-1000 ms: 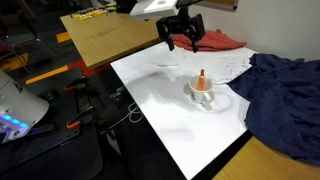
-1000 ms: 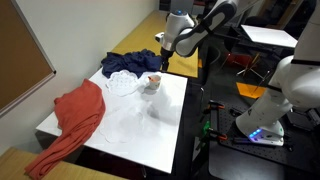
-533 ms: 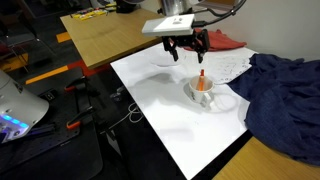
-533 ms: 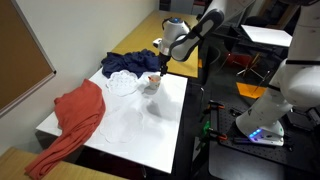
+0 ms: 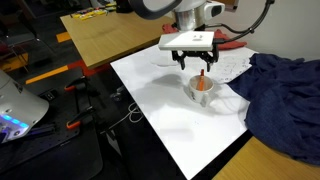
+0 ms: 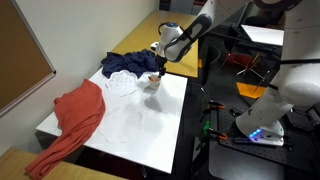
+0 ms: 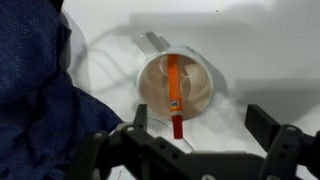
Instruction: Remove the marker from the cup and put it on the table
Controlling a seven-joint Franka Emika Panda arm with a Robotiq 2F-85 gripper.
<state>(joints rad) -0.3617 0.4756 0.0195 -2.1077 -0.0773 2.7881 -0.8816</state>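
Next, my gripper closes on the marker's top end [image 5: 202, 73] [image 7: 177, 124], which sticks up above the white cup's rim.
The orange-red marker [image 7: 174, 92] stands in the small white cup [image 7: 199, 88], leaning over its rim toward the camera in the wrist view. The cup [image 5: 201, 92] stands on the white table [image 5: 170, 110], and the marker tip [image 5: 203, 76] sticks up from it. My gripper [image 5: 198, 62] is open and empty, just above the cup; in the wrist view its fingers [image 7: 204, 125] straddle the marker's near end without touching it. In an exterior view the cup [image 6: 154, 83] is partly hidden by my gripper [image 6: 159, 68].
A dark blue cloth [image 5: 280, 95] lies right beside the cup, also in the wrist view [image 7: 40, 90]. A red cloth [image 6: 75, 115] lies at the table's other end. A white patterned cloth [image 5: 235, 65] lies behind the cup. Wooden tables [image 5: 110, 35] adjoin.
My gripper has moved from behind the cup to directly over it and come down closer to the marker. The cup and the marker have not moved.
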